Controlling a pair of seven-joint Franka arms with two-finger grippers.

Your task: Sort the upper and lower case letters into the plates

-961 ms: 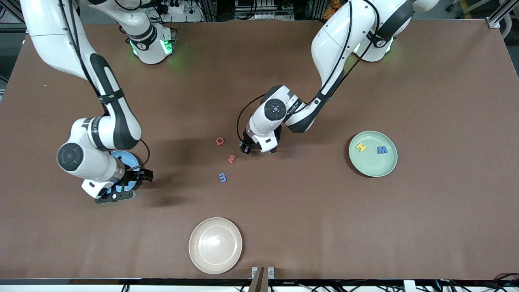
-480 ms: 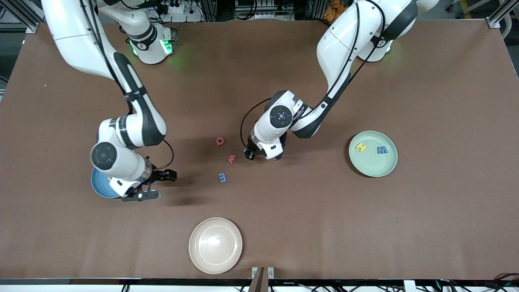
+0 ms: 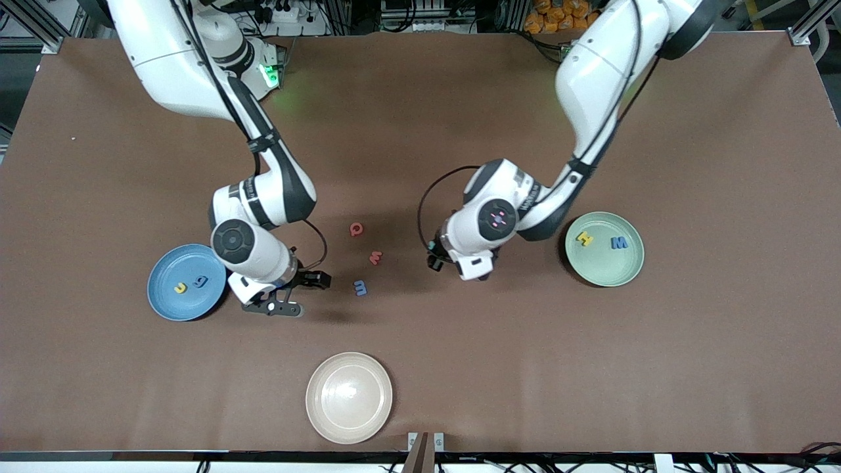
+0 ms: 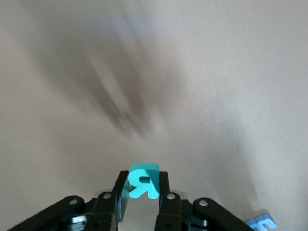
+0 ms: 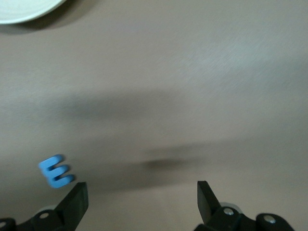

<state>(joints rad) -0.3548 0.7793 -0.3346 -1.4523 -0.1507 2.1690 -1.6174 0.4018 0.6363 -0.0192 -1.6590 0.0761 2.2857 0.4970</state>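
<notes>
My right gripper should next close on the middle of the red w [image 3: 376, 257], the letter that lies between the red Q and the blue m.
My left gripper [image 4: 142, 195] is shut on a teal R [image 4: 141, 181] and holds it above the bare table, between the loose letters and the mint green plate [image 3: 629, 270]. That plate holds a yellow H [image 3: 584, 238] and a blue W [image 3: 619, 243]. My right gripper [image 3: 303, 293] is open and empty, low over the table between the blue plate [image 3: 165, 303] and a blue m [image 3: 360, 287]. The blue plate holds a yellow u [image 3: 180, 288] and a blue g [image 3: 200, 282]. A red Q [image 3: 356, 228] and a red w [image 3: 375, 257] lie mid-table. The m also shows in the right wrist view [image 5: 57, 172].
A cream-beige plate [image 3: 349, 397] sits near the table's front edge, nearer to the front camera than the loose letters. Its rim shows in the right wrist view [image 5: 24, 12]. The left arm's hand [image 3: 473, 259] hangs closer to the loose letters than to the mint green plate.
My right gripper has left the blue plate and moved toward the loose letters, uncovering the plate. My left gripper has carried the teal R away from the letters toward the mint green plate.
</notes>
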